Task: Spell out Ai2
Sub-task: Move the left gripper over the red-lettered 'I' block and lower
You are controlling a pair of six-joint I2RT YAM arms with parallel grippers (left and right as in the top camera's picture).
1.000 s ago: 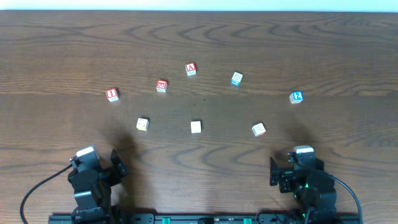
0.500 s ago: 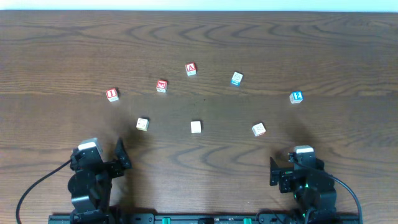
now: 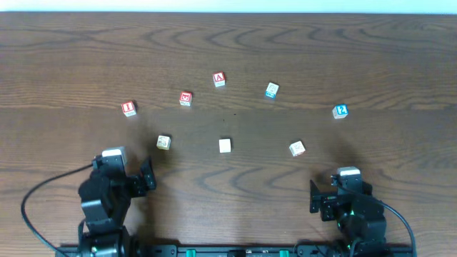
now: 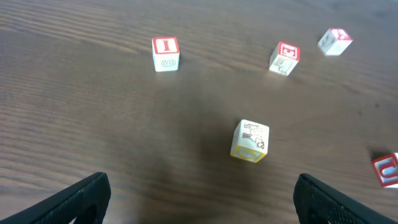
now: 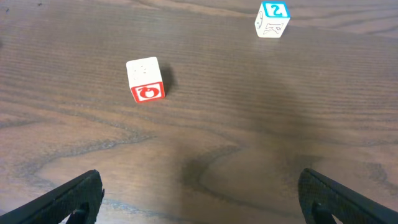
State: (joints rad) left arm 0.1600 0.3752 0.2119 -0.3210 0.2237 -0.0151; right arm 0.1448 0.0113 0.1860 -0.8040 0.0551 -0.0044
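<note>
My left gripper should close on the sides of the red "I" block (image 3: 128,109) (image 4: 166,55), because that block makes the middle letter of Ai2.
The red "A" block (image 3: 219,79) sits at the far middle and shows in the left wrist view (image 4: 334,41). The red "I" block (image 3: 128,108) lies at the left, also in the left wrist view (image 4: 165,53). The blue "2" block (image 3: 340,111) lies at the right, also in the right wrist view (image 5: 272,18). My left gripper (image 3: 120,171) is open and empty (image 4: 202,196), just short of a yellow block (image 4: 250,140). My right gripper (image 3: 343,189) is open and empty (image 5: 202,193) near the front edge.
Other blocks lie around: a red one (image 3: 186,98), a blue-and-white one (image 3: 271,90), the yellow one (image 3: 163,143), a white one (image 3: 225,145), and a white one with a red picture (image 3: 297,148), also in the right wrist view (image 5: 144,79).
My left arm has moved away from the front edge and slightly right, toward the yellow block. The right arm and all blocks have not moved.
</note>
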